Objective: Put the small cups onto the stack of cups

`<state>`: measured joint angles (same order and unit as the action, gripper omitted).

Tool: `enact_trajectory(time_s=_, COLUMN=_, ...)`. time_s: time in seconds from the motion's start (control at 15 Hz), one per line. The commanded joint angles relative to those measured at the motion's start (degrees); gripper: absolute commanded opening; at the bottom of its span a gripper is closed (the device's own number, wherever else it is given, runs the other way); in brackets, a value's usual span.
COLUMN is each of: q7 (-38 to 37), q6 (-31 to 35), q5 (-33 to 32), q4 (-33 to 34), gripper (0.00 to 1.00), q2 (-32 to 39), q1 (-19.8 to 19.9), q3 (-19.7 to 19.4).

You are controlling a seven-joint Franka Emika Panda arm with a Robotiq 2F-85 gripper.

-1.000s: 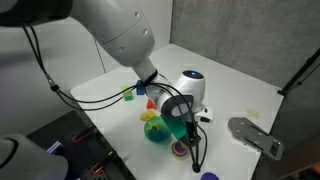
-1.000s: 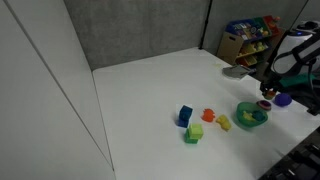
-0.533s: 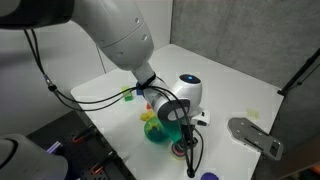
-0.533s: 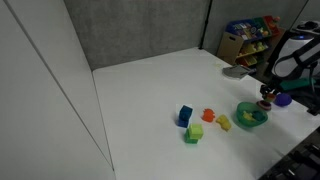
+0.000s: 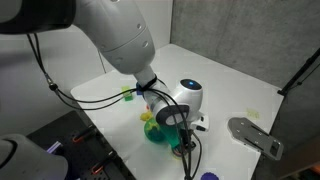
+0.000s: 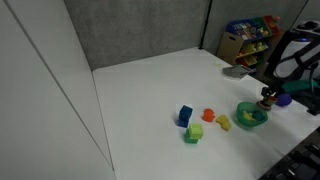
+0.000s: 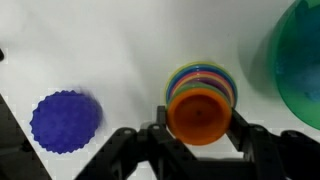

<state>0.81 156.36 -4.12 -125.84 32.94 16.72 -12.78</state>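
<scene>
The robot's gripper needs to release the small orange-red cup on top of the stack (image 5: 180, 149) (image 7: 201, 99), next to the large teal-green bowl.
In the wrist view my gripper (image 7: 200, 120) is shut on a small orange-red cup (image 7: 198, 108), one finger on each side. The cup hangs right over the stack of cups (image 7: 205, 75), whose purple, green and blue rims show around its far edge. I cannot tell whether the two touch. In both exterior views the gripper (image 5: 185, 146) (image 6: 266, 100) points down beside the large teal-green bowl (image 5: 157, 131) (image 6: 250, 115), and in the first it hides most of the stack, which still shows below the gripper in the second. A small light green block (image 5: 128, 95) stands farther back. An orange-red toy piece and a blue block (image 6: 185, 115) stand apart on the table.
A blue bumpy ball (image 7: 65, 122) lies close beside the stack. A grey flat object (image 5: 255, 136) lies near the table edge. Yellow-green pieces (image 6: 195, 131) sit by the blue block. A shelf of toys (image 6: 250, 40) stands behind the table.
My gripper is holding the orange-red cup over the multicoloured stack, which it now partly covers in the exterior view.
</scene>
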Motion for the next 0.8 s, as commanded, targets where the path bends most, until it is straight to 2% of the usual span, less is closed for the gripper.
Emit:
enact_trajectory(time_s=0.0, q7=3.81, q6=1.76, q5=2.44, q4=-0.57, gripper=0.34, q2=0.16, q1=2.47, q3=2.14)
enact_trajectory(time_s=0.73, q7=6.46, q6=4.0, q5=3.81, q4=-0.2, gripper=0.34, q2=1.12, q1=3.74, q3=4.09)
